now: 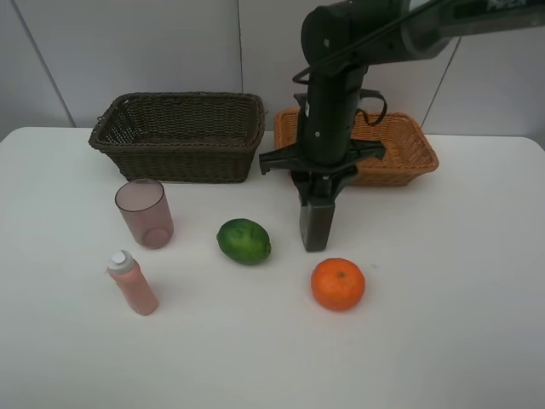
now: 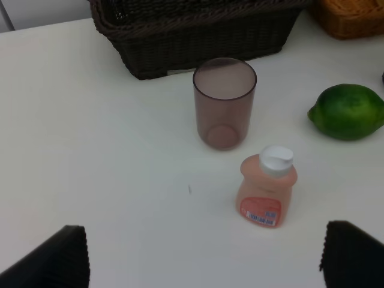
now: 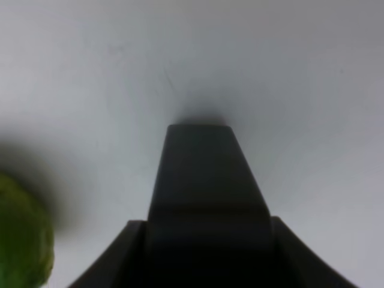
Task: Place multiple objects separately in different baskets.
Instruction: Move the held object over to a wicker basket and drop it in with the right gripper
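Note:
I will use my right gripper to release the dark grey box inside the dark brown basket's end (image 1: 217, 129) that is nearest to the tan basket. The box still stands upright on the white table.
My right gripper (image 1: 317, 196) points straight down, shut on the top of the dark grey box, which stands upright on the white table. The right wrist view shows that box (image 3: 201, 174) between the fingers, with the lime (image 3: 21, 240) beside it. The lime (image 1: 243, 241) lies left of the box and the orange (image 1: 337, 284) in front of it. The mauve cup (image 1: 144, 212) and pink bottle (image 1: 132, 283) stand at the left. My left gripper (image 2: 204, 258) is open above the table near the pink bottle (image 2: 267, 187) and cup (image 2: 224, 102). The peach is out of view.
The dark brown basket (image 1: 179, 153) stands at the back left and the light orange-tan basket (image 1: 410, 152) at the back right, partly hidden by my right arm. The left wrist view shows the dark basket (image 2: 198, 36), the tan basket's corner (image 2: 354, 18) and the lime (image 2: 348, 111).

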